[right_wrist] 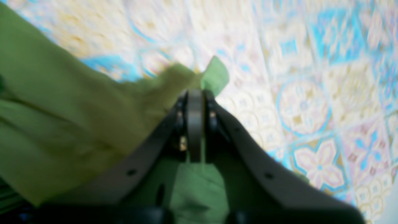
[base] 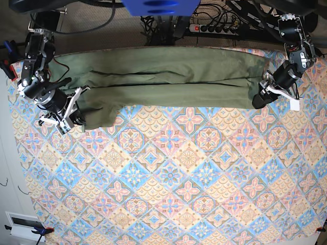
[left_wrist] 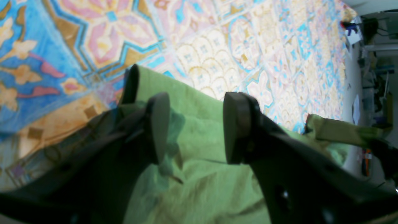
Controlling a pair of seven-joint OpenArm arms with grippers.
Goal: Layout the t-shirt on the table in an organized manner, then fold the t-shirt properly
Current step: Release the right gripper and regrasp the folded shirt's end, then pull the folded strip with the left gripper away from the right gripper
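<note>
Next, my right gripper puts the t-shirt's corner down on the part of the shirt (base: 80,62) near the table edge closest to my base.
The olive-green t-shirt (base: 163,76) lies stretched in a long folded band across the side of the tile-patterned table (base: 179,184) closest to my base. My right gripper (base: 77,108), at the left of the base view, is shut on a corner of the shirt (right_wrist: 214,74) at its left end. In the right wrist view the gripper's (right_wrist: 195,96) jaws are pressed together with green fabric between and below them. My left gripper (base: 259,97) is at the shirt's right end. In the left wrist view it (left_wrist: 197,129) is open, its fingers (left_wrist: 158,124) spread just over the green cloth (left_wrist: 199,174), holding nothing.
A power strip (base: 214,28) and cables lie beyond the table's edge closest to my base. A blue unit (base: 158,6) sits at the top centre. Clamps (base: 6,58) grip the table's left edge. A white tag (base: 295,104) hangs by the left arm.
</note>
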